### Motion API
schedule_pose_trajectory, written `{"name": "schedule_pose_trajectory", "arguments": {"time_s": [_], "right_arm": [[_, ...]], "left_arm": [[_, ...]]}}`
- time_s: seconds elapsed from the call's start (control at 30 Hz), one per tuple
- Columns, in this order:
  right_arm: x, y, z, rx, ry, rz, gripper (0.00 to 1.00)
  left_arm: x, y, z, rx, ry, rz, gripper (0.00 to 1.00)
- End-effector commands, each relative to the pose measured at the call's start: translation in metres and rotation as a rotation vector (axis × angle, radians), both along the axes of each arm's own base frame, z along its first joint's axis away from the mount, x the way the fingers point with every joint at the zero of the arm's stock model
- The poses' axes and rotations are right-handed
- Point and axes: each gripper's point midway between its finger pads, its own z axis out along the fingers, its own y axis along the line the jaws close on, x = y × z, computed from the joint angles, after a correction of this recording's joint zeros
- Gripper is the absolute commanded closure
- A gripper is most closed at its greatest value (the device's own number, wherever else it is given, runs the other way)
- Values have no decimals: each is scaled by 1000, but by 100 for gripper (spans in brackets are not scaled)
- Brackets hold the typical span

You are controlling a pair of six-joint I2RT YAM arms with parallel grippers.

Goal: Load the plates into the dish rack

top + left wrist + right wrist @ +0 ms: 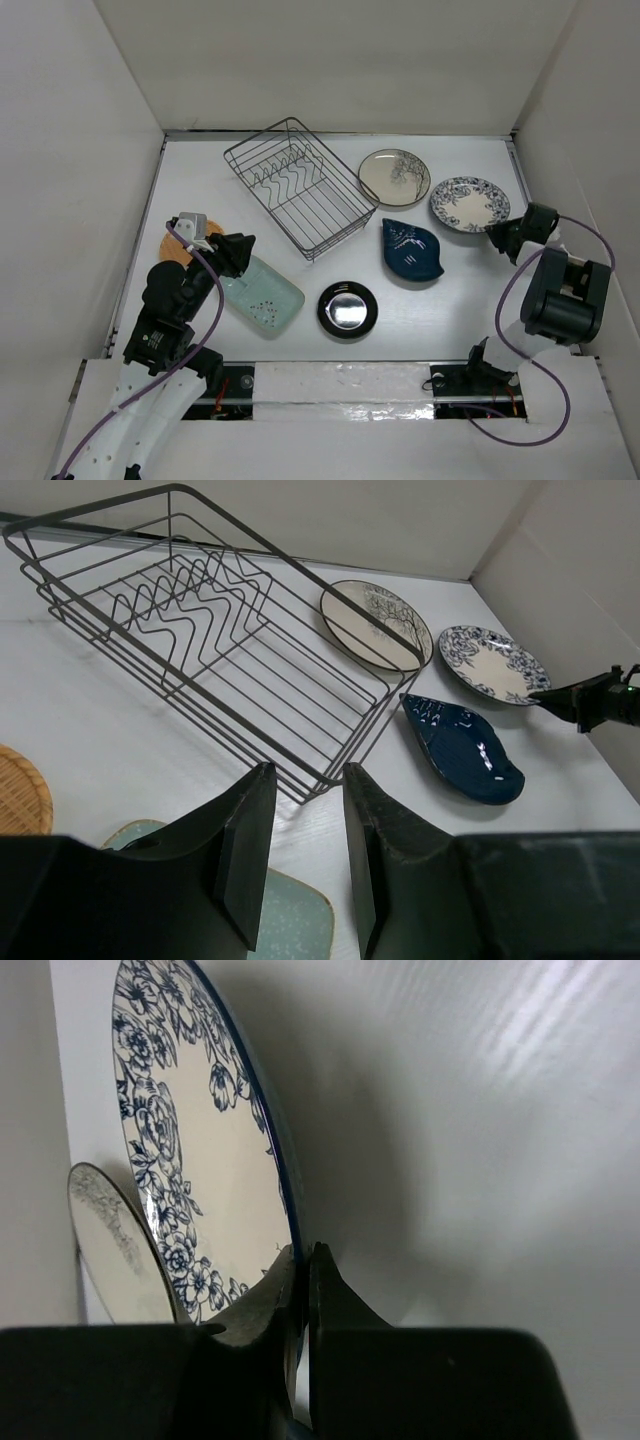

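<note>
My right gripper needs to release the blue-rimmed cream plate in the back corner of the grey wire dish rack (309, 152).
The grey wire dish rack (295, 185) stands empty at the back middle, also in the left wrist view (200, 630). My right gripper (500, 238) is shut on the near rim of a cream plate with a blue floral rim (469, 204); its fingers (303, 1255) pinch the edge of this plate (200, 1140). My left gripper (240, 252) is open and empty, its jaws (305, 770) high over the far end of the speckled mint-green plate (262, 293). The cream plate with dark floral marks (394, 177), the dark blue teardrop plate (412, 249), the glossy black plate (347, 309) and the orange plate (175, 245) lie on the table.
White walls close the table in on the left, back and right (560, 120). The right wall is close behind the right gripper. The orange plate lies partly under the left arm. The rack's near corner (325, 780) is just ahead of the left jaws.
</note>
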Motion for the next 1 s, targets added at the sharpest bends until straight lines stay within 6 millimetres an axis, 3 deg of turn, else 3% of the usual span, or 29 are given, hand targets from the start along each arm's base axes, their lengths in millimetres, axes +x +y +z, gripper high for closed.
{"name": "schedule_pose_trajectory", "arguments": {"time_s": [0.0, 0.07, 0.1, 0.2, 0.23, 0.3, 0.33, 0.37, 0.4, 0.43, 0.47, 0.63, 0.7, 0.77, 0.8, 0.87, 0.97], "right_arm": [[-5, -26, 67, -188, -115, -86, 100], [-12, -30, 97, -294, -127, -107, 100], [-11, -29, 140, -354, -207, -113, 100], [-13, -11, 193, -480, -262, -80, 100], [-15, -8, 231, -527, -328, -102, 100], [-12, 21, 264, -585, -393, -32, 100], [-10, 33, 295, -612, -461, -11, 100], [-7, 46, 309, -661, -480, 36, 100], [-2, 75, 321, -670, -510, 111, 100], [9, 90, 324, -686, -507, 155, 100], [14, 104, 350, -737, -540, 197, 100], [61, 202, 376, -810, -570, 446, 100], [84, 232, 381, -821, -582, 519, 100], [93, 263, 386, -854, -592, 569, 100], [107, 277, 392, -872, -597, 580, 100], [114, 302, 398, -912, -599, 610, 100], [136, 324, 403, -981, -578, 607, 100]], "left_arm": [[-1, -1, 25, -13, -67, -6, 71], [-1, -1, 24, -10, -67, -8, 71], [-1, -1, 24, -11, -66, -6, 71], [-1, 0, 24, -10, -68, -5, 71], [-1, -1, 23, -10, -65, -6, 71], [0, -1, 22, -9, -60, -7, 71], [1, -1, 22, -8, -59, -7, 71], [1, -2, 21, -7, -56, -10, 71], [1, -2, 21, -7, -56, -10, 71], [1, -2, 21, -6, -55, -10, 71], [2, -2, 20, -3, -51, -10, 71], [4, -2, 19, -2, -48, -2, 72], [4, 0, 19, 3, -50, 4, 72], [5, 1, 18, 3, -50, 15, 72], [5, 1, 18, 3, -50, 15, 72], [7, 1, 18, 5, -46, 16, 72], [9, 0, 16, 9, -39, 15, 73]]}}
